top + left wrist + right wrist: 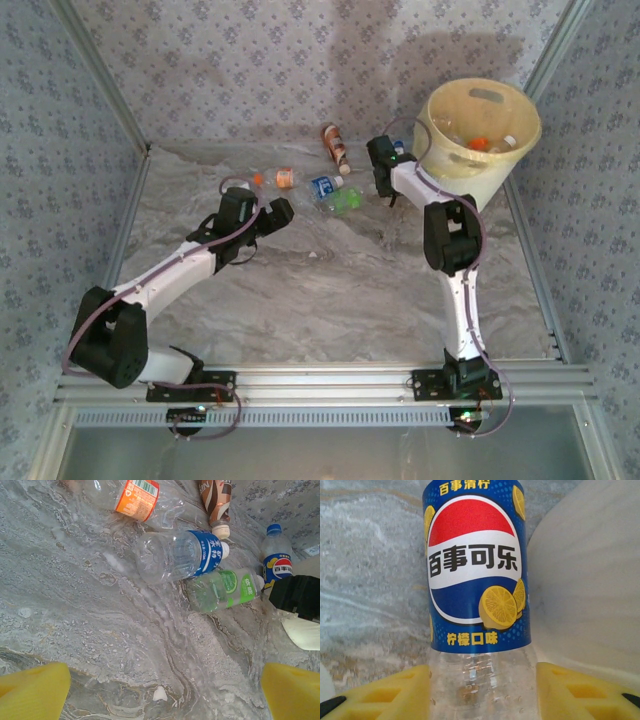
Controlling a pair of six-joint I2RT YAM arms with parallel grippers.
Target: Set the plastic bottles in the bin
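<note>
The Pepsi bottle is held by its clear lower end in my right gripper beside the bin, so I should pull the bottle clear and grip its blue label (pixel 477 570).
A clear bottle with a blue Pepsi label (pixel 475 570) lies on the table beside the bin (pixel 590 580). My right gripper (pixel 482 690) is shut on its clear lower body, a yellow pad (pixel 395 695) pressing each side. The same bottle (pixel 276 560) shows in the left wrist view beside the black right gripper (pixel 300 597). On the table lie an orange-label bottle (pixel 285 178), a blue-label bottle (pixel 322 185), a green-label bottle (pixel 345 200) and a brown-label bottle (pixel 335 145). My left gripper (pixel 275 215) hangs open just short of them, nothing between its fingers (pixel 32 690).
The pale yellow bin (pixel 470 175) stands at the far right corner with several bottles inside, one with an orange cap (pixel 480 143). Patterned walls and metal frame rails close in the table at the back and sides. The right gripper (pixel 385 165) sits close against the bin's left side.
</note>
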